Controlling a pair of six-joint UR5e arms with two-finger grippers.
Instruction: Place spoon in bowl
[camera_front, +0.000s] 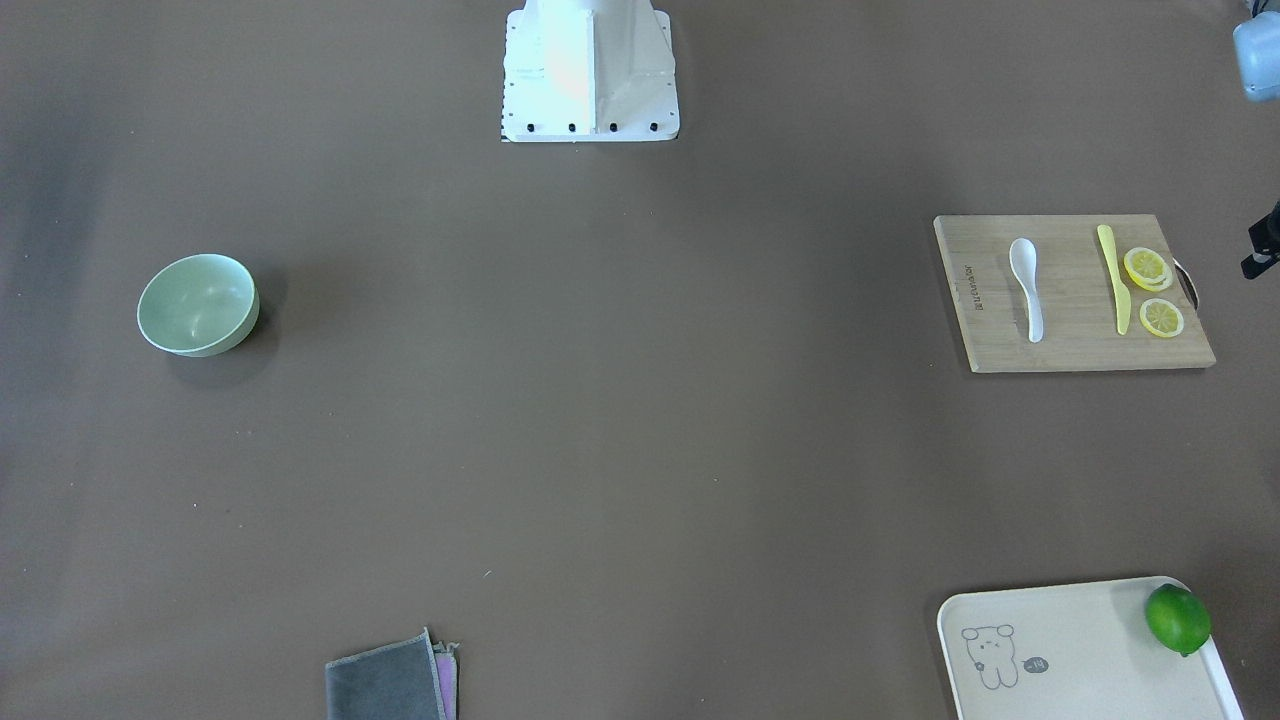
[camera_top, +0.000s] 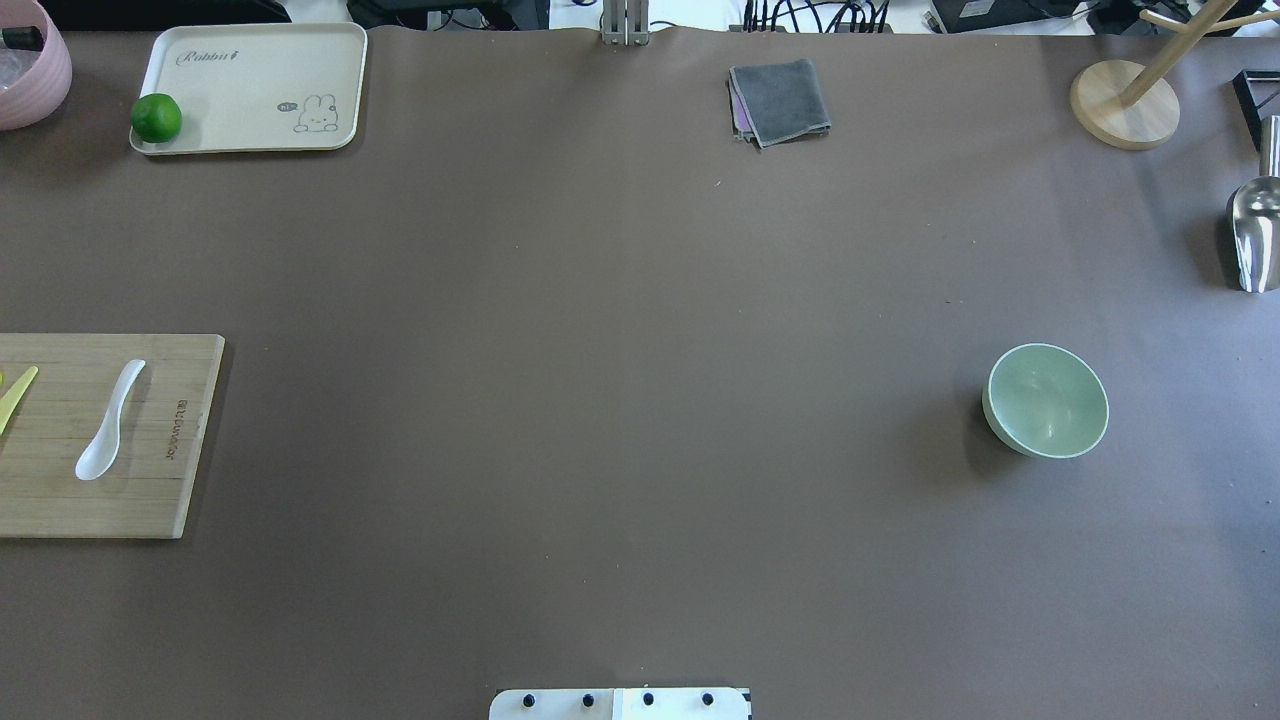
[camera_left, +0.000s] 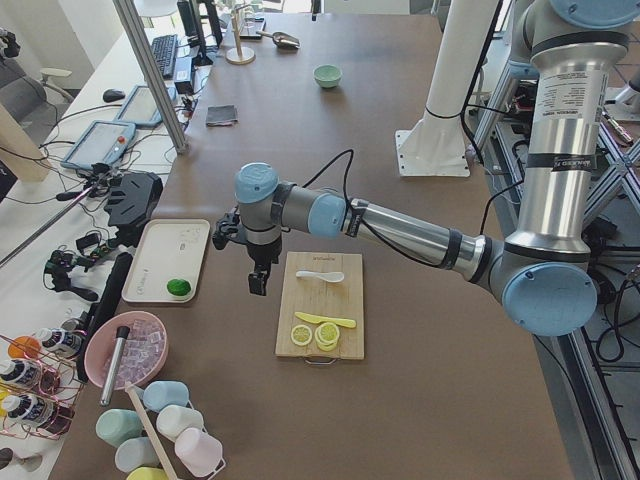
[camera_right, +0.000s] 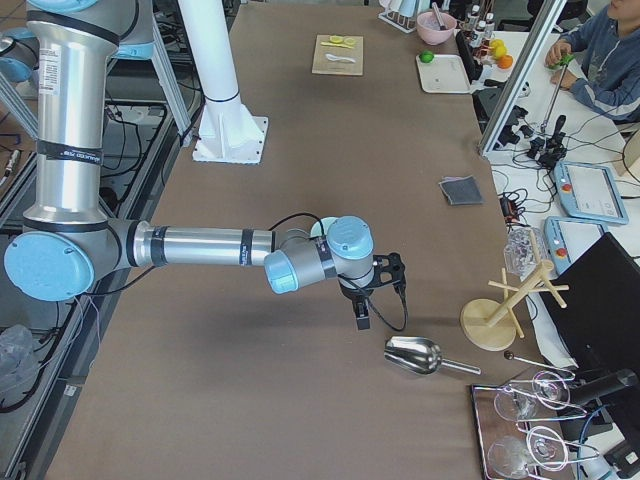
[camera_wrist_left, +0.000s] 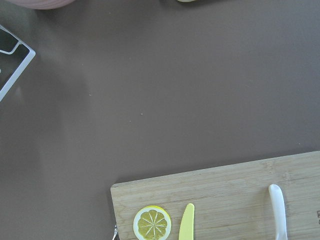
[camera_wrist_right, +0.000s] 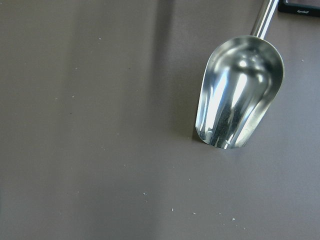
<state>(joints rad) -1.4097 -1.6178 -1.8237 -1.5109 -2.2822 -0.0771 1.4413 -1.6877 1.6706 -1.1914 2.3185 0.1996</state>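
Next, my left gripper goes to the white spoon on the cutting board and closes on the spoon's handle (camera_front: 1034, 317) (camera_wrist_left: 277, 206), near the handle's end.
The white spoon (camera_front: 1028, 285) lies flat on a wooden cutting board (camera_front: 1000, 340), to one side of a yellow knife (camera_front: 1113, 280). The spoon also shows in the overhead view (camera_top: 110, 420) and the left wrist view (camera_wrist_left: 277, 212). The mint-green bowl (camera_front: 197, 303) stands empty at the other end of the table, also seen from overhead (camera_top: 1046, 400). My left gripper (camera_left: 258, 283) hangs above the table between the board and the tray, beside the spoon. My right gripper (camera_right: 362, 318) hangs near the bowl, by the metal scoop. I cannot tell whether either gripper is open or shut.
Lemon slices (camera_front: 1147, 268) lie on the board by the knife. A cream tray (camera_front: 1080, 650) holds a lime (camera_front: 1177, 618). A folded grey cloth (camera_front: 385, 685), a metal scoop (camera_top: 1255, 235), a wooden stand (camera_top: 1125, 105) and a pink bowl (camera_top: 30, 70) sit along the table's edges.
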